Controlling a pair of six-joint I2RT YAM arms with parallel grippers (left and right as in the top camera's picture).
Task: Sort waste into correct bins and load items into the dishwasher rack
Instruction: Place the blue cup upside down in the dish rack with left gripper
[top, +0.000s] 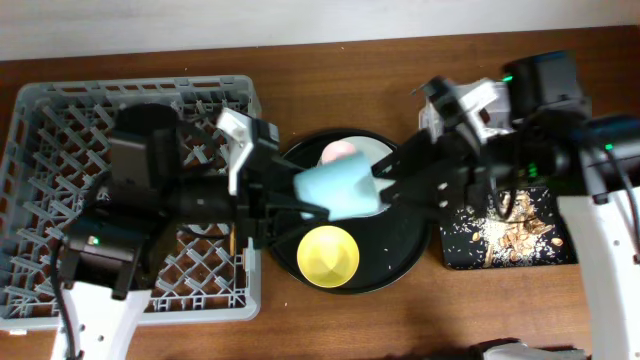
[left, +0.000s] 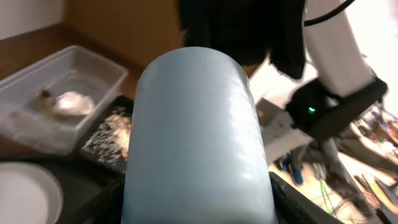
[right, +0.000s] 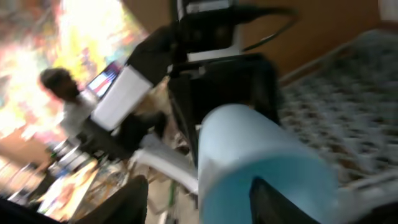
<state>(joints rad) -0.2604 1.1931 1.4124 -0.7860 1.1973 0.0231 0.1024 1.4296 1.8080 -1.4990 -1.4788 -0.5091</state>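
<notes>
My left gripper will release the light-blue cup in the dishwasher rack's front corner (top: 198, 260) nearest the yellow bowl.
The light-blue cup (top: 340, 190) hangs on its side above the round black tray, between both grippers. My left gripper (top: 290, 195) is shut on its closed end; in the left wrist view (left: 199, 208) the cup (left: 199, 137) fills the space between the jaws. My right gripper (top: 385, 185) is at the cup's mouth. In the right wrist view (right: 202, 199) one finger is inside the cup (right: 249, 149) and the other stands clear of its wall. The pink cup (top: 338, 151) and the yellow bowl (top: 328, 254) sit on the round tray. The dishwasher rack (top: 60, 120) is at the left.
The round black tray (top: 405, 260) lies mid-table, with the pale plate (top: 372, 150) on it. The black rectangular tray (top: 505, 235) at the right holds the wrapper and crumbs. The clear tub (left: 37, 99) holds the white napkin (left: 71, 102). The lower end of the chopsticks shows at the right edge of the dishwasher rack.
</notes>
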